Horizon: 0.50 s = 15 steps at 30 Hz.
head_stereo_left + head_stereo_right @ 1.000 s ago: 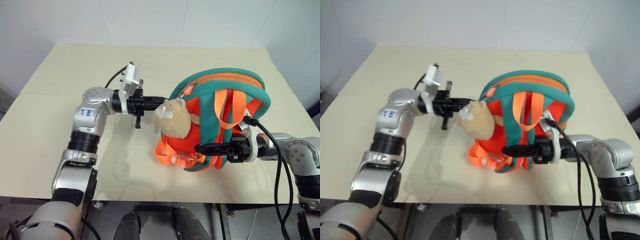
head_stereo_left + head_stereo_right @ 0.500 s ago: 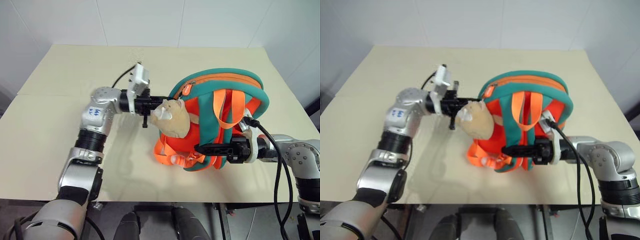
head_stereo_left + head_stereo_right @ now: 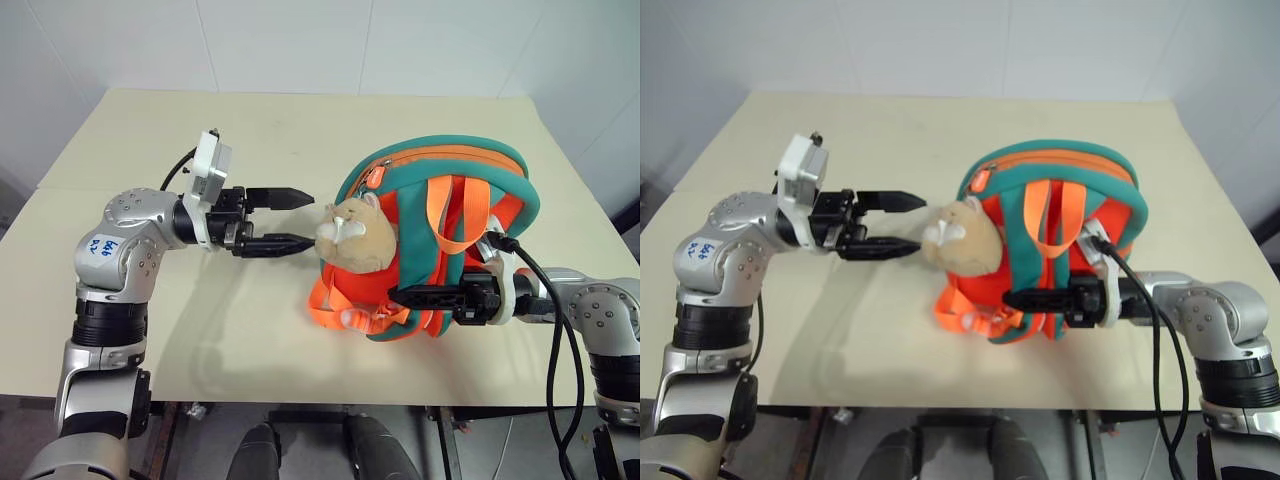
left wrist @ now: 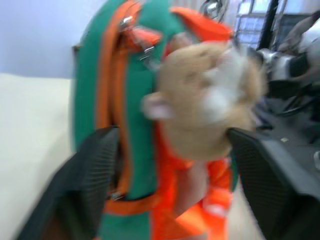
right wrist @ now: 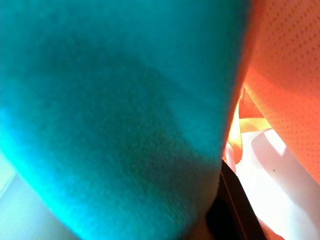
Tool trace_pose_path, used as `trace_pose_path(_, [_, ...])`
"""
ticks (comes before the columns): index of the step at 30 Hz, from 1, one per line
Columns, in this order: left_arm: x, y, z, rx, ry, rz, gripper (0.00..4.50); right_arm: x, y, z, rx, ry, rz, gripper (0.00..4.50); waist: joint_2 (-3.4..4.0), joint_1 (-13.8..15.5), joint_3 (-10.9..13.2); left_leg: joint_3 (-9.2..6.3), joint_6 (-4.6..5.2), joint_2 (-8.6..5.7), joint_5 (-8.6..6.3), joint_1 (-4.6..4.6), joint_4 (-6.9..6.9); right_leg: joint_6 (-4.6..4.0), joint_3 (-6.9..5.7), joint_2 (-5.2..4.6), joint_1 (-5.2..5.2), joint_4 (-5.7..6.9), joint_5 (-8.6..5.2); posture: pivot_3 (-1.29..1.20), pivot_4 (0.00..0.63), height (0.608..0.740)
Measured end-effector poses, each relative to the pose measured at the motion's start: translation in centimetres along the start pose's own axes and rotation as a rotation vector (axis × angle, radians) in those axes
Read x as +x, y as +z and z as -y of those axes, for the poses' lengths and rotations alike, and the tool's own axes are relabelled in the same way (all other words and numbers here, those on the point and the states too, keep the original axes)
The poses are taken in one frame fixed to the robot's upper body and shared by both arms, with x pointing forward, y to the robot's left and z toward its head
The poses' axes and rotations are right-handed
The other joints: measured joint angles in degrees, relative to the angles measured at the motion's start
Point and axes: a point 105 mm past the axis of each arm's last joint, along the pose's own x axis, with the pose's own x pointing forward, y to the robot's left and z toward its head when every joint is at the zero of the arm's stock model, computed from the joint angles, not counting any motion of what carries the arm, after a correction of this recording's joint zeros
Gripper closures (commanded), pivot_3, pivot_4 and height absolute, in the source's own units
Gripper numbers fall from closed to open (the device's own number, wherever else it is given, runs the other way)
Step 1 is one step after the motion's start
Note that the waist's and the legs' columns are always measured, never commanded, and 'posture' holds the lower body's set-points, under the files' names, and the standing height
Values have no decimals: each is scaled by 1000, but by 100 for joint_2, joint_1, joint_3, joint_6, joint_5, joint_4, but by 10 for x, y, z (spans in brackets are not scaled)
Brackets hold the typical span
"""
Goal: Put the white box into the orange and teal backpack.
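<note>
My left fingers reach only the beige plush charm's near edge; I need to go deeper, close around the charm's middle (image 3: 362,238), then pull the zipper down.
The orange and teal backpack (image 3: 440,235) stands upright right of the table's middle, its orange straps facing me. A beige plush charm (image 3: 354,231) hangs on its left side. My left gripper (image 3: 311,218) is open, level and pointing right, with its fingertips just short of the plush and nothing between them. In the left wrist view the plush charm (image 4: 200,100) and the backpack (image 4: 100,75) sit between the spread fingers (image 4: 95,175). At the backpack's lower front my right gripper (image 3: 400,296) is shut on its teal trim (image 5: 110,100). The white box is hidden.
The beige table (image 3: 140,150) has open surface to the left and behind the backpack, and its front edge runs just below my arms. A black cable (image 3: 555,330) loops from my right wrist. White walls stand behind the table.
My left gripper has opened and pulled back to the left, away from the backpack. The plush charm has shifted slightly right and turned. The right gripper and the backpack have stayed put.
</note>
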Motion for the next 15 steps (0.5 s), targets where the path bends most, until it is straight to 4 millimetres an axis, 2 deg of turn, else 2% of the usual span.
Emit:
trace_pose_path(3, [0, 13, 2, 5, 11, 67, 12, 0, 0, 0, 2, 0, 1, 4376, 0, -1, 0, 1, 0, -1, 0, 4, 0, 0, 0, 0, 4, -1, 0, 0, 150, 740])
trace_pose_path(5, [0, 13, 2, 0, 20, 72, 12, 0, 0, 0, 3, 0, 2, 4376, 0, -1, 0, 1, 0, -2, 0, 4, 0, 0, 1, 0, 5, -2, 0, 0, 150, 740])
trace_pose_path(15, [17, -3, 4, 15, -27, 3, 12, 1, 0, 0, 4, 4, 5, 4376, 0, -2, 0, 3, 0, -2, 0, 4, -3, 0, 2, 1, 4, -7, 0, 0, 150, 740])
